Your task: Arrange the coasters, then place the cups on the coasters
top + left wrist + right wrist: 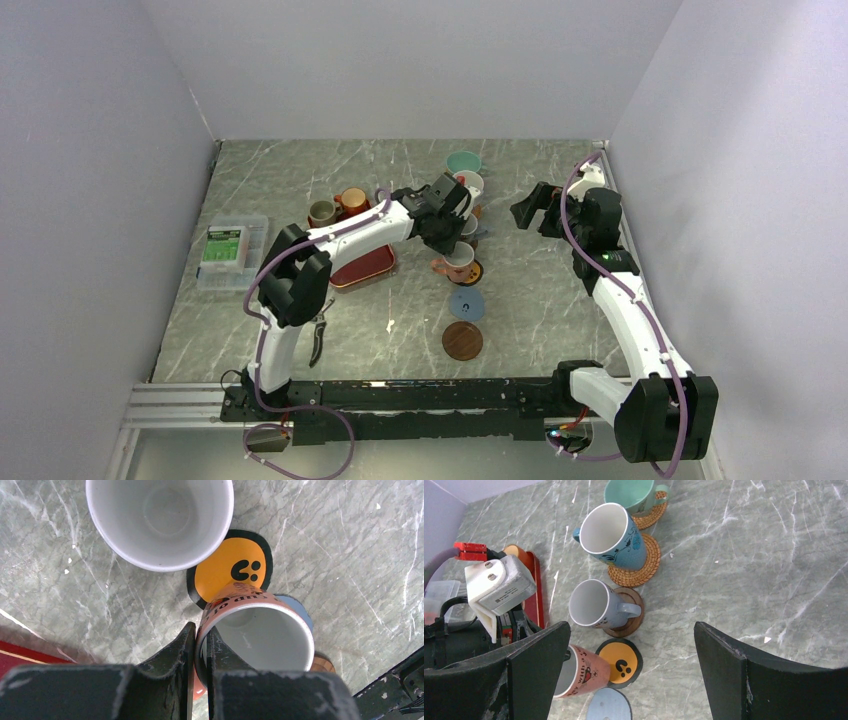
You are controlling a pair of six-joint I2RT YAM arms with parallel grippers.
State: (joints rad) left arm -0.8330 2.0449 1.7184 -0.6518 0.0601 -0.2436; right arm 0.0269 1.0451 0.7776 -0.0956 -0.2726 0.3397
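The robot's left gripper needs to release the pink cup, now hanging tilted at the coaster's edge, on the black coaster with the orange side [463,271] [232,571].
My left gripper [200,630] is shut on the rim of the pink cup [260,635], one finger inside and one outside. The cup hangs tilted, its base at the edge of the black coaster with the orange face [235,567]. I cannot tell if they touch. In the right wrist view, the teal cup [631,495] and the blue cup [611,535] stand on woven coasters [636,567], and the grey-white cup [596,605] on a dark brown coaster [629,620]. The blue coaster [467,302] and a second brown coaster [462,341] lie bare. My right gripper [530,212] hovers open to the right.
The olive cup [322,212] and the orange-brown cup [352,202] stand in the back part of the red tray [365,268]. A clear plastic box with a green label [230,250] sits at the left edge. A dark hand tool [318,340] lies near the left arm's base. Walls enclose the table.
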